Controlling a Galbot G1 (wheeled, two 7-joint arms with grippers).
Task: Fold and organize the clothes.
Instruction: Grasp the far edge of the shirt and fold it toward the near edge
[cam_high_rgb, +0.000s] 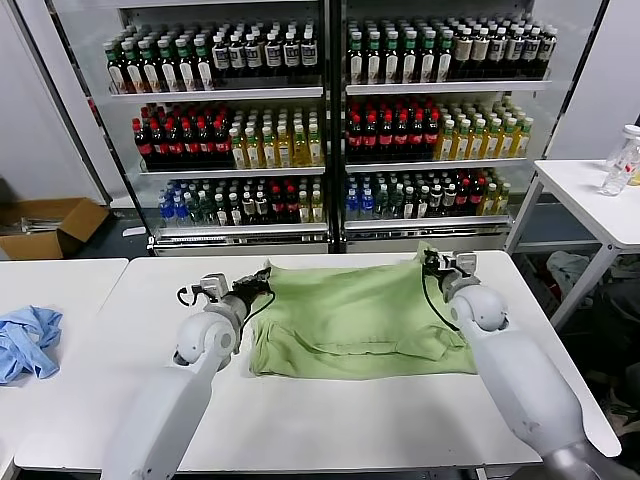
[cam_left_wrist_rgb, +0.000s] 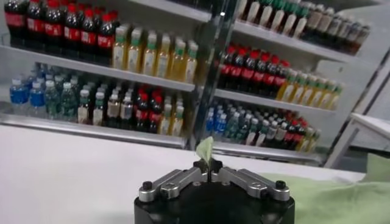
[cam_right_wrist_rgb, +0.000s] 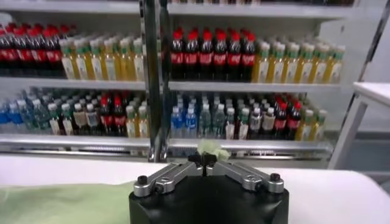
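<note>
Next, I let go of the T-shirt's lifted far corner with my right gripper halfway (cam_high_rgb: 458, 315) along the edge of the T-shirt that faces the side table.
The pale-green T-shirt (cam_high_rgb: 352, 320) lies only partly on the white table (cam_high_rgb: 330, 420), plain side up, its far edge held up by both grippers; no print shows. My left gripper (cam_high_rgb: 264, 277) is shut on the shirt's far left corner. In the left wrist view a tip of green cloth (cam_left_wrist_rgb: 205, 150) sticks up between the closed fingers of my left gripper (cam_left_wrist_rgb: 208, 165). My right gripper (cam_high_rgb: 432, 263) is shut on the far right corner, lifted slightly. In the right wrist view a tuft of green cloth (cam_right_wrist_rgb: 212, 148) shows beyond my right gripper (cam_right_wrist_rgb: 202, 161).
A light blue garment (cam_high_rgb: 27, 342) lies on the adjoining table at the left. A glass-fronted cooler (cam_high_rgb: 330, 120) full of bottles stands behind the table. A side table (cam_high_rgb: 592, 195) with bottles stands at the right, a cardboard box (cam_high_rgb: 45, 227) at the far left.
</note>
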